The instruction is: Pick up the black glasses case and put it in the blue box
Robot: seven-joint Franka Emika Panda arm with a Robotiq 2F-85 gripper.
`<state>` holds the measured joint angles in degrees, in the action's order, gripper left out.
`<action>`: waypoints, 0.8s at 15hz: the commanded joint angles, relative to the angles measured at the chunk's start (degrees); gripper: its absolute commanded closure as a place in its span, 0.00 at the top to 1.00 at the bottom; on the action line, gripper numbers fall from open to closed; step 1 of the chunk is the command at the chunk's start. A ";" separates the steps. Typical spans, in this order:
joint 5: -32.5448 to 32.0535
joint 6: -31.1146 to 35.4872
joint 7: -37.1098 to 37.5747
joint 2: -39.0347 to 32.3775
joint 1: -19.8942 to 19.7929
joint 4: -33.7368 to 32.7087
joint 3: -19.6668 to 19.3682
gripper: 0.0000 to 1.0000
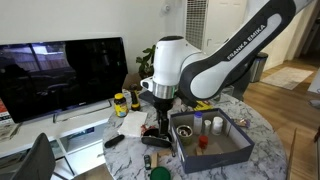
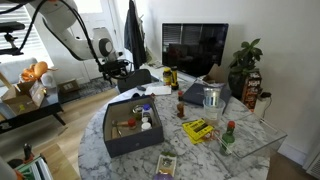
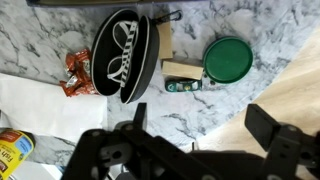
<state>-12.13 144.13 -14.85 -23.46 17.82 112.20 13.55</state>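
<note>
My gripper needs to move next to the black glasses case's edge (image 1: 152, 132) (image 3: 95, 77) beside the red snack packet and close there.
The black glasses case (image 3: 122, 55) is an oval black case with white trim. It lies on the marble table, at the top of the wrist view. In an exterior view it is the dark shape (image 1: 155, 140) below my gripper (image 1: 157, 103). My gripper (image 3: 205, 125) is open and empty. It hangs above the table edge, apart from the case. The blue box (image 1: 215, 152) is open-topped and holds several small items. It stands right beside the gripper and shows in both exterior views (image 2: 125, 146). I cannot make out the case in the exterior view where the arm (image 2: 105, 48) is at the far side.
A green lid (image 3: 230, 58), a small carton (image 3: 182, 70) and a red snack packet (image 3: 78, 72) lie round the case. A thin black remote (image 1: 113, 141) and a TV (image 1: 60, 75) are to one side. The table edge and wood floor (image 3: 285, 80) are close.
</note>
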 commanded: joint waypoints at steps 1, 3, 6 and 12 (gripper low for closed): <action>-0.24 -0.20 0.14 -0.66 -0.34 -0.73 0.35 1.00; -0.99 1.04 2.12 -3.31 0.08 -2.84 -0.84 1.00; 0.42 0.25 -0.58 -11.31 -2.01 -10.82 -1.56 1.00; 0.66 -6.06 -4.69 -24.47 -3.50 -28.32 -2.26 1.00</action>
<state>-11.97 143.15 -17.33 -40.77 14.27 94.43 10.97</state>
